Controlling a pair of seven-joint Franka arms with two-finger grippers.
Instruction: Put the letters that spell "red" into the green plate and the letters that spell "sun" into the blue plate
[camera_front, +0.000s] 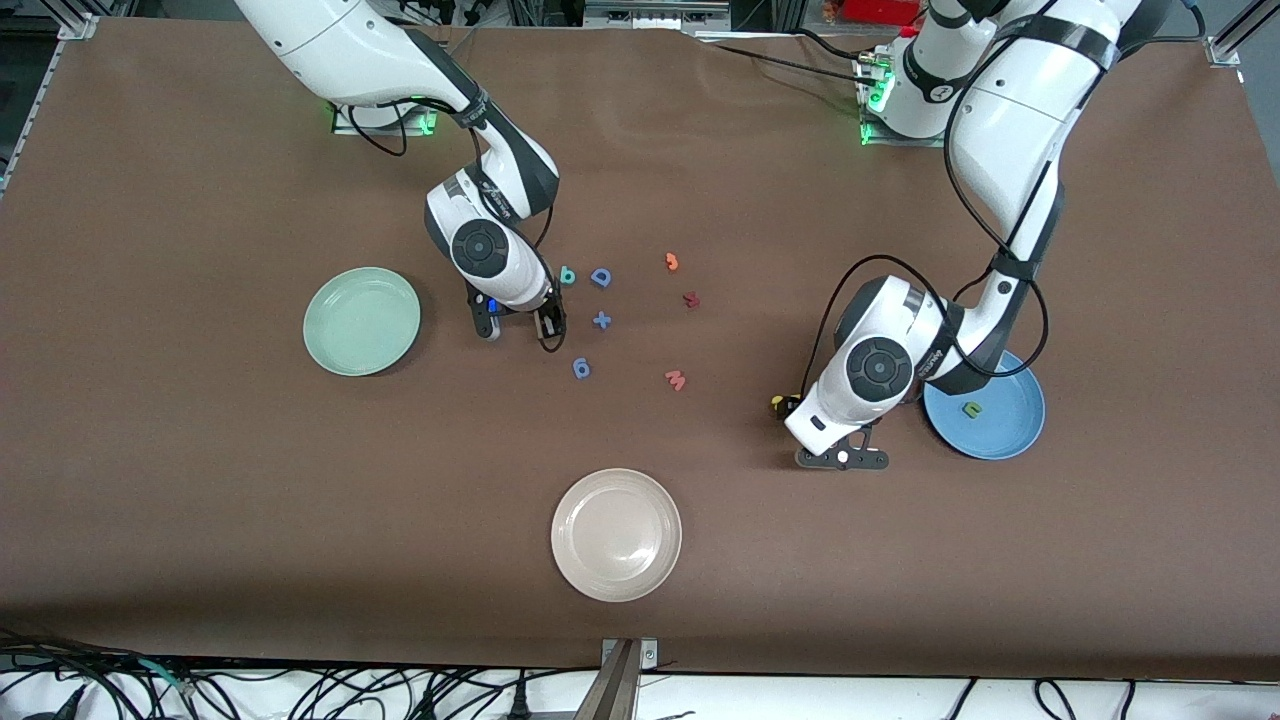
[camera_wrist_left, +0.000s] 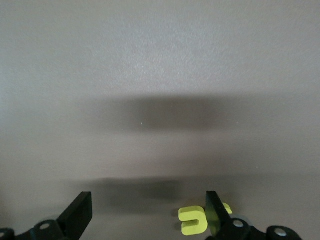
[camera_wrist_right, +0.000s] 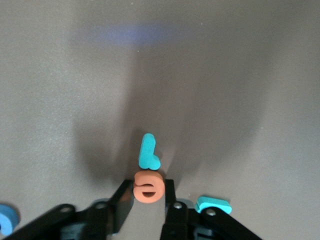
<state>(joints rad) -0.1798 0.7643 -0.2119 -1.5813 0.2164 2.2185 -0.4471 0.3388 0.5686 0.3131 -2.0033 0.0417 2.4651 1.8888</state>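
Observation:
I need to use my right gripper to set the orange "e" down inside the green plate's rim (camera_front: 343, 301), facing away from the off-white plate.
My right gripper (camera_front: 550, 325) (camera_wrist_right: 148, 192) is down at the table beside the green plate (camera_front: 362, 320), shut on the orange "e" (camera_wrist_right: 148, 186). The teal "r" (camera_wrist_right: 148, 152) lies touching the "e", just past the fingertips. Another teal letter (camera_wrist_right: 213, 205) lies beside one finger, and it shows in the front view. My left gripper (camera_front: 792, 410) (camera_wrist_left: 147, 200) is open and low over the table next to the blue plate (camera_front: 1005, 432). A yellow letter (camera_wrist_left: 192, 220) (camera_front: 778, 404) lies under one finger, showing on both sides of it. A green arch letter (camera_front: 971, 409) lies in the blue plate.
Between the arms lie a blue "D" (camera_front: 600, 277), a blue plus (camera_front: 601, 320), a blue "6" (camera_front: 581, 368), an orange "3" (camera_front: 672, 262), a dark red piece (camera_front: 690, 299) and a reddish "m" (camera_front: 675, 380). An off-white plate (camera_front: 616, 535) sits nearer the front camera.

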